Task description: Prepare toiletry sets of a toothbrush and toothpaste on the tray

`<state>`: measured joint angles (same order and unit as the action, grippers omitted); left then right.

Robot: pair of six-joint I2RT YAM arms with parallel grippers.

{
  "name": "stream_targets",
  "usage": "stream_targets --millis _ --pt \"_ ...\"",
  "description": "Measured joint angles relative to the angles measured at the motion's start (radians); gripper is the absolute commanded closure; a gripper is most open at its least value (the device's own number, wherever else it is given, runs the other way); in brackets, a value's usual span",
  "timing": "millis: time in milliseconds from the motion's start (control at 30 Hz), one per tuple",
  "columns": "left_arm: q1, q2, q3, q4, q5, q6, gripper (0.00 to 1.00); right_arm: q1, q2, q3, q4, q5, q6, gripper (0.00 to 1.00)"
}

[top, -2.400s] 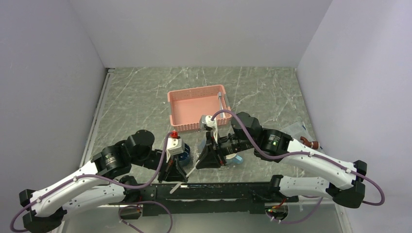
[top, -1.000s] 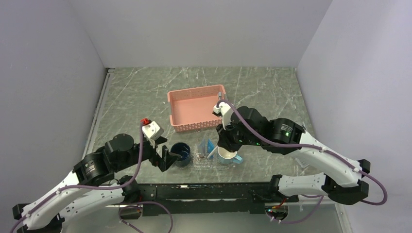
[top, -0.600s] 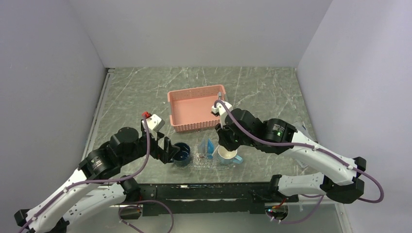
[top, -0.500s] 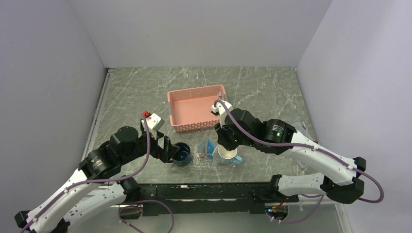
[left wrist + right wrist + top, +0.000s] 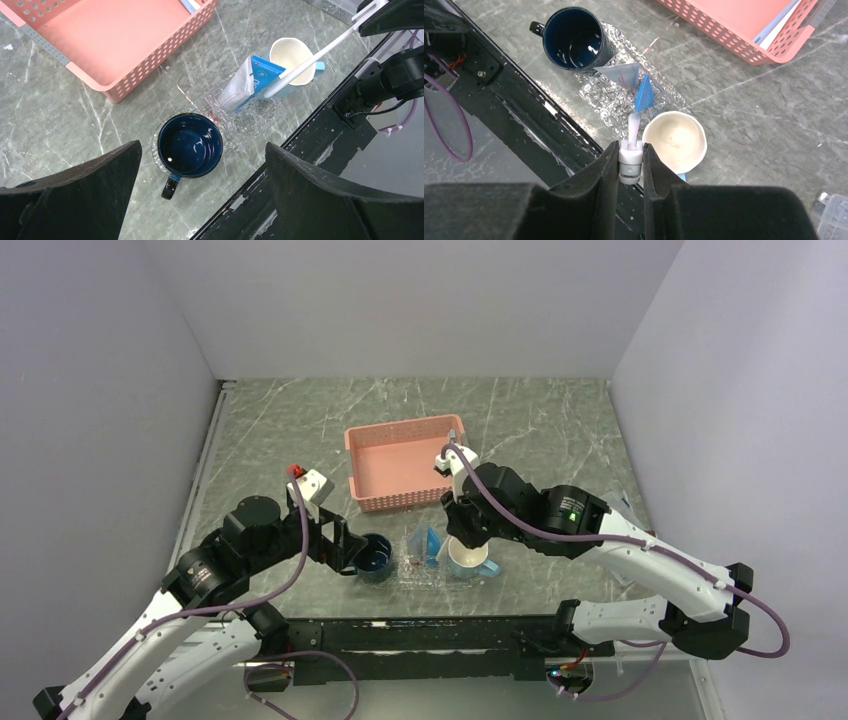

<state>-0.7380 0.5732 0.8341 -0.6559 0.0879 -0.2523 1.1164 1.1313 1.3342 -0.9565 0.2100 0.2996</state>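
Note:
My right gripper should release the white toothbrush on the clear tray [image 5: 429, 562] [image 5: 626, 104], in front of the blue toothpaste.
My right gripper [image 5: 630, 147] is shut on the thick end of a white toothbrush [image 5: 633, 125]. It hangs tilted, its lower end over the clear glittery tray [image 5: 599, 95] beside the white mug [image 5: 676, 140]. A blue toothpaste [image 5: 643, 94] and a white toothpaste tube [image 5: 619, 74] stand upright in the tray. From the left wrist view the toothbrush [image 5: 310, 61] slants down past the white mug [image 5: 292, 50] to the blue toothpaste [image 5: 260, 80]. My left gripper [image 5: 202, 150] stands open and holds nothing, high above the dark blue mug [image 5: 190, 145] at the tray's left end.
The pink basket [image 5: 400, 475] stands just behind the tray, with a slim pale item [image 5: 774, 25] along its right wall. A clear box [image 5: 610, 508] lies at the right of the table. The black front rail [image 5: 430, 632] runs close below the tray.
Both grippers have moved apart. The right one carried the toothbrush across toward the white mug. The left arm drew back left, then edged toward the dark mug.

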Motion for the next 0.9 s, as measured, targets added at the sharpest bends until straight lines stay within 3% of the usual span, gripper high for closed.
stream_targets --millis 300,567,900 --pt "0.030 0.000 -0.002 0.001 0.029 0.000 0.01 0.043 -0.014 0.013 -0.047 0.028 0.034 1.00" --pt "0.039 0.000 -0.010 0.000 0.048 0.000 0.01 0.250 -0.048 0.013 -0.049 0.208 0.125 1.00" --pt "0.042 -0.009 -0.013 0.000 0.051 0.000 0.01 0.324 -0.039 -0.034 -0.045 0.366 0.223 1.00"
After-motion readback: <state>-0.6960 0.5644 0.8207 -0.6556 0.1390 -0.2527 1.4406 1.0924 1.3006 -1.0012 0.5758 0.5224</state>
